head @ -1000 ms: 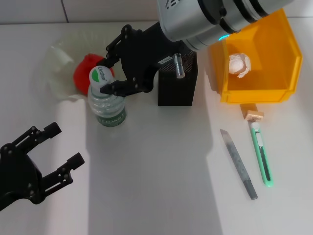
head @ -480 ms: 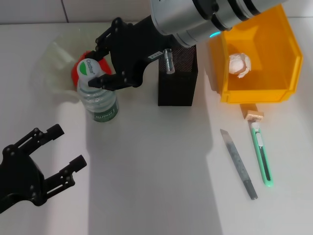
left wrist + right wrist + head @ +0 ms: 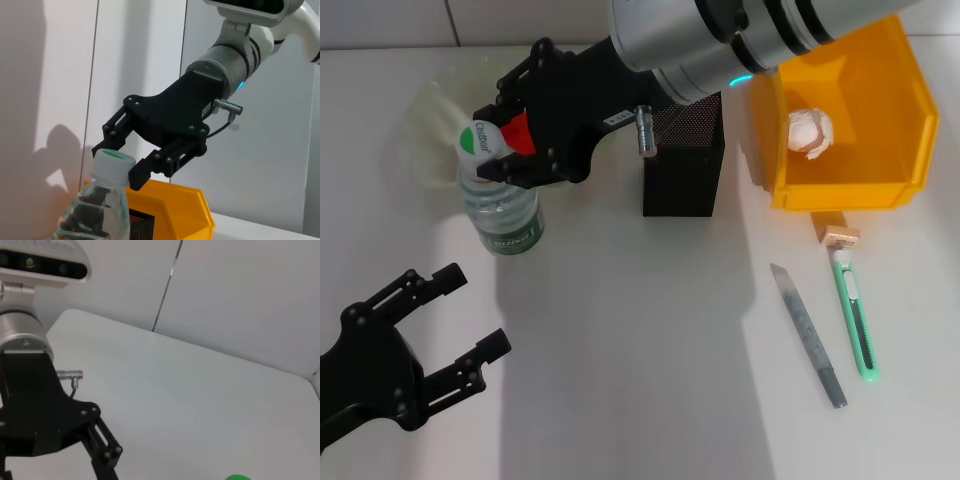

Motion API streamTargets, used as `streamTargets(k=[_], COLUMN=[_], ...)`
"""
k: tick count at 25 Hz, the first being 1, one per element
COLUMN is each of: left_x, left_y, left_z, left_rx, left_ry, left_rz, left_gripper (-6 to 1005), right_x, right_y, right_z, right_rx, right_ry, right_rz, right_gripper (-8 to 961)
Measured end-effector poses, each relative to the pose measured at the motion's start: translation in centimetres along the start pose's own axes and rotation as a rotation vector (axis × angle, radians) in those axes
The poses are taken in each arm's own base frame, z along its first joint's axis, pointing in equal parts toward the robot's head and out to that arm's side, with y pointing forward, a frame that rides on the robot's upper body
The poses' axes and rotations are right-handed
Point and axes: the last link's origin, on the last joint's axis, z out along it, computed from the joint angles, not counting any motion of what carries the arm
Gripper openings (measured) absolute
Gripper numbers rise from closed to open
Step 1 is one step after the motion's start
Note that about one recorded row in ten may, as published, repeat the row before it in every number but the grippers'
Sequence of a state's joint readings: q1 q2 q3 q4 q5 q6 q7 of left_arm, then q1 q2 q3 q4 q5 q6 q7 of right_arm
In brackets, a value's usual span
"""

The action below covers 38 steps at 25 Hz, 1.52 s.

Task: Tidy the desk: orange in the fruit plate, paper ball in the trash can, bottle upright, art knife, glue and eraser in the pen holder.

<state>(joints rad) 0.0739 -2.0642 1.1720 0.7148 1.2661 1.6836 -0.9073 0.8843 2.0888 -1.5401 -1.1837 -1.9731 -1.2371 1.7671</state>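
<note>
I need to use my right gripper to set the bottle, now upright beside the fruit plate, down and let go of it on the tabletop (image 3: pixel 510 254), between the fruit plate and my left gripper.
The clear bottle (image 3: pixel 505 205) with a green label stands upright beside the pale-green fruit plate (image 3: pixel 425 115). My right gripper (image 3: pixel 485 140) is shut on the bottle's white cap; the left wrist view shows this gripper (image 3: pixel 122 160) clamped at the cap of the bottle (image 3: pixel 100 210). Only a red sliver of the orange (image 3: pixel 518 130) shows behind the fingers. The paper ball (image 3: pixel 810 130) lies in the orange-yellow trash can (image 3: pixel 850 190). The tan eraser (image 3: pixel 840 237) and green art knife (image 3: pixel 855 315) lie on the table right of the black mesh pen holder (image 3: pixel 682 180). The glue is out of view. My left gripper (image 3: pixel 478 310) is open at the near left.
A grey metal blade (image 3: pixel 808 335) lies beside the art knife. The right arm reaches across above the pen holder's top. White tabletop spreads between the left gripper and the loose items at right.
The right gripper has carried the bottle leftward, farther from the pen holder and closer to the plate's front edge. The left gripper has shifted slightly to the right.
</note>
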Motion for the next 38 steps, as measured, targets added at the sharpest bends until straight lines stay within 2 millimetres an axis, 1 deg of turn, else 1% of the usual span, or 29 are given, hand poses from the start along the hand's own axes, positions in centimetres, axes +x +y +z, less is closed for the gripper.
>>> streamTargets(k=[4,8,12,19,26,38], left_x=[0.0,-0.1,-0.7,-0.8,-0.8,-0.7], left_y=[0.1,0.2,0.2,0.2,0.2,0.1], left_z=[0.1,0.2,0.9,1.5,1.6,1.8], left_rx=[-0.009,-0.019,-0.044,-0.074,-0.082,-0.090], left_ry=[-0.001,-0.006,-0.015,-0.022,-0.021,-0.021], left_rz=[-0.002,-0.003,-0.034,-0.041,-0.040,-0.039], left_gripper=[800,800,800,800,800,800], right_x=[0.6,0.8,0.8,1.3,1.5,2.2], right_y=[-0.1,0.0,0.1,-0.1,-0.1,0.1], right_z=[0.6,1.0,1.5,1.9,2.4,3.0], right_rx=[0.007,0.009,0.012,0.027,0.017,0.019], right_ry=[0.004,0.006,0.002,-0.003,-0.031,-0.013], right_rz=[0.024,0.027,0.032,0.046,0.058,0.071], right_gripper=[417,417,417,417,417,416])
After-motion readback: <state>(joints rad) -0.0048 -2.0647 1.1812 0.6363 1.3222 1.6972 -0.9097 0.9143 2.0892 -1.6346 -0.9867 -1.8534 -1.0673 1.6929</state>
